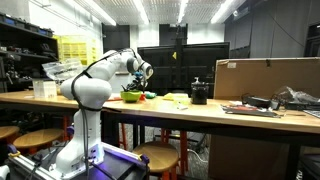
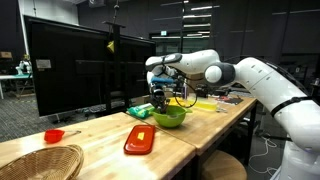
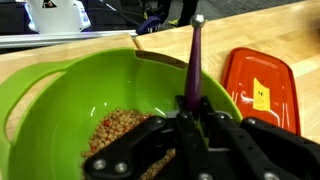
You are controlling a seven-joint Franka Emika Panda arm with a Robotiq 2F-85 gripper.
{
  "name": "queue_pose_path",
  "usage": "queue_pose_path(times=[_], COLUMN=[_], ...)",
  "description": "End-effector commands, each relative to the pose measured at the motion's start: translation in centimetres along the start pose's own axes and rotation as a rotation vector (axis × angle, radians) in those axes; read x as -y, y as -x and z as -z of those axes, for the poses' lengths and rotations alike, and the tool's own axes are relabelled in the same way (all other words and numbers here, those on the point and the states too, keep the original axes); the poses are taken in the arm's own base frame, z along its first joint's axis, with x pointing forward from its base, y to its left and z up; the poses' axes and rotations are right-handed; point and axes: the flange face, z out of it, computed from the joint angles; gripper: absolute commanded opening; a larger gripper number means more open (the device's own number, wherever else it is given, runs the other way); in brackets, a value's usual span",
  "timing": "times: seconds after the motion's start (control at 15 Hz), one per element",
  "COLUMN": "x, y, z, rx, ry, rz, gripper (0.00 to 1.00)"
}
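Observation:
I should let go of the purple spoon in the green bowl, so it leans on the rim [image 1: 129, 96] [image 3: 150, 66] nearest the table's edge. The spoon is now held just above that bowl.
My gripper [image 3: 190, 118] is shut on the handle of a purple spoon [image 3: 194, 60], which points up and away from the jaws in the wrist view. Directly below lies a green bowl [image 3: 60, 100] with brown beans or pellets [image 3: 118, 128] in its bottom. In both exterior views the gripper [image 2: 160, 98] hangs just above the green bowl [image 2: 170, 117] on the wooden table [image 2: 90, 135]; in an exterior view the bowl [image 1: 131, 96] sits under the gripper [image 1: 140, 78]. The spoon's scoop end is hidden behind the fingers.
A red-orange rectangular tray [image 2: 140, 139] lies beside the bowl, also visible as the tray [image 3: 262, 85]. A small red dish [image 2: 54, 135] and a wicker basket [image 2: 40, 162] sit near the table's end. A large monitor [image 2: 70, 65] stands behind. A cardboard box [image 1: 265, 78] and black container [image 1: 199, 94] sit further along.

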Motion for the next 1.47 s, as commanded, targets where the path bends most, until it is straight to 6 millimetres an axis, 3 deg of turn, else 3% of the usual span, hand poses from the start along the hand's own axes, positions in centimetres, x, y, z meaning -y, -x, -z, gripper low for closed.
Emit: queue_pose_path(times=[0.0, 0.47, 1.0, 1.4], x=[-0.7, -3.1, -7.3, -9.1], y=[1.5, 3.0, 5.4, 5.9], z=[-0.1, -0.7, -1.8, -3.3], rx=[-0.019, -0.060, -0.062, -0.016], ry=[-0.039, -0.058, -0.065, -0.065], rz=[-0.032, -0.064, -0.099, -0.086], gripper=[0.04, 0.04, 0.04, 0.04])
